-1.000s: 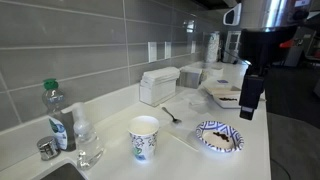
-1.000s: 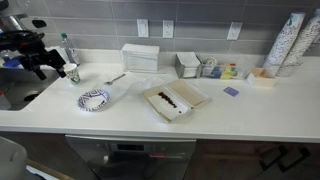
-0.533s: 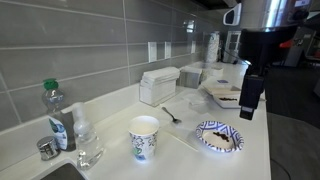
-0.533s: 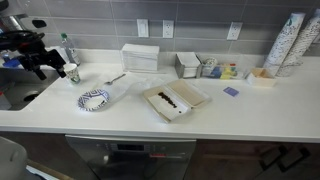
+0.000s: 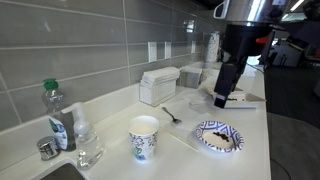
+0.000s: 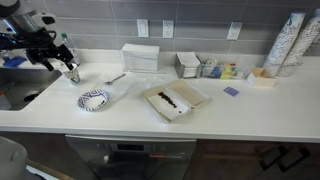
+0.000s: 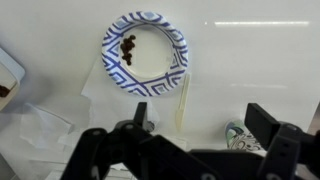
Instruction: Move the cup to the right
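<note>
The robot's gripper will close on the cup's rim (image 5: 155,121), on the side closest to the spoon, because the cup has to be picked up and moved.
The cup (image 5: 143,138), white paper with a blue-green pattern, stands upright on the white counter near the sink end. It also shows in an exterior view (image 6: 72,73) and partly in the wrist view (image 7: 238,136), close to the right finger. My gripper (image 5: 222,96) hangs above the counter, beside the patterned paper plate (image 5: 218,137) and apart from the cup. In the wrist view the gripper (image 7: 203,125) is open and empty.
The paper plate (image 7: 145,52) holds brown crumbs. A plastic bottle (image 5: 58,115), a clear soap dispenser, a spoon (image 5: 172,115), a white dispenser box (image 5: 158,85) and a food tray (image 6: 175,100) stand on the counter. Stacked cups (image 6: 288,42) are at the far end.
The arm has swung in over the counter toward the back wall and the gripper still sits at about the same height. The cup and plate have not moved.
</note>
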Tool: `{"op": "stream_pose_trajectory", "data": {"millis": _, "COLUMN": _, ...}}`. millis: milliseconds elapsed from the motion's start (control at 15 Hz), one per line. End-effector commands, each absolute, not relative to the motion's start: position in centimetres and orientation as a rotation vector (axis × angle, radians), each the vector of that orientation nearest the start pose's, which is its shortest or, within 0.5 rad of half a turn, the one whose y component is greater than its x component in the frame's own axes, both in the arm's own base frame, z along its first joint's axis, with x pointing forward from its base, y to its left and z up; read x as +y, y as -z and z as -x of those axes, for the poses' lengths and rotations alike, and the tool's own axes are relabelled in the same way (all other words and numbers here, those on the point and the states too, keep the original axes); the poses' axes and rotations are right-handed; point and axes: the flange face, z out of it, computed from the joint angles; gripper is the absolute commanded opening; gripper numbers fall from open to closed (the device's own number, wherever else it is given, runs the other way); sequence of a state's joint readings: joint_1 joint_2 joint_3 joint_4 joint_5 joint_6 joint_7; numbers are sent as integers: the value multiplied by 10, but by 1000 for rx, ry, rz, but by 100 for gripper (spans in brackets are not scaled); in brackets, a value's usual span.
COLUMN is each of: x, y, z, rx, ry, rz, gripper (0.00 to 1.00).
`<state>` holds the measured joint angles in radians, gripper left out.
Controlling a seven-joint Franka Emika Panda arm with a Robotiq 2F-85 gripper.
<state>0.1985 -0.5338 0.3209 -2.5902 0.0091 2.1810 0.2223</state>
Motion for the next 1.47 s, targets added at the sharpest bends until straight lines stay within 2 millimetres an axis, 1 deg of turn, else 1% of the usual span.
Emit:
{"op": "stream_pose_trajectory", "data": {"millis": 0, "x": 194, "y": -429, "z": -373, "rx": -436, "ry": 309, "rz": 3098, "gripper": 100}}
{"op": "stream_pose_trajectory", "data": {"millis": 200, "x": 196, "y": -423, "z": -396, "rx": -422, "ry": 374, "rz": 3027, "gripper": 100}}
{"op": "stream_pose_trajectory", "data": {"millis": 467, "x": 213, "y": -411, "z": -424, "rx": -435, "ry": 437, "rz": 2917, "gripper": 100}}
{"op": "stream_pose_trajectory", "data": {"millis": 667, "x": 228, "y": -398, "z": -442, "rx": -436, "ry": 417, "rz": 2862, "gripper": 100}}
{"op": "stream_pose_trajectory", "data": {"millis": 867, "x": 240, "y": -385, "z": -460, "rx": -422, "ry": 377, "rz": 2839, "gripper": 100}}
{"op": "stream_pose_trajectory", "data": {"millis": 933, "x": 243, "y": -381, "z": -466, "rx": -409, "ry": 360, "rz": 2827, "gripper": 97}}
{"op": "stream_pose_trajectory", "data": {"millis": 1000, "x": 246, "y": -378, "z": -471, "rx": -398, "ry": 350, "rz": 2828, "gripper": 89}}
{"op": "stream_pose_trajectory", "data": {"millis": 1067, "x": 248, "y": -374, "z": -477, "rx": -389, "ry": 334, "rz": 2823, "gripper": 78}}
{"op": "stream_pose_trajectory", "data": {"millis": 1133, "x": 251, "y": -371, "z": -481, "rx": -379, "ry": 320, "rz": 2819, "gripper": 70}}
{"op": "stream_pose_trajectory", "data": {"millis": 1267, "x": 258, "y": -364, "z": -488, "rx": -363, "ry": 282, "rz": 2808, "gripper": 59}}
{"op": "stream_pose_trajectory", "data": {"millis": 1400, "x": 263, "y": -356, "z": -491, "rx": -352, "ry": 239, "rz": 2809, "gripper": 51}}
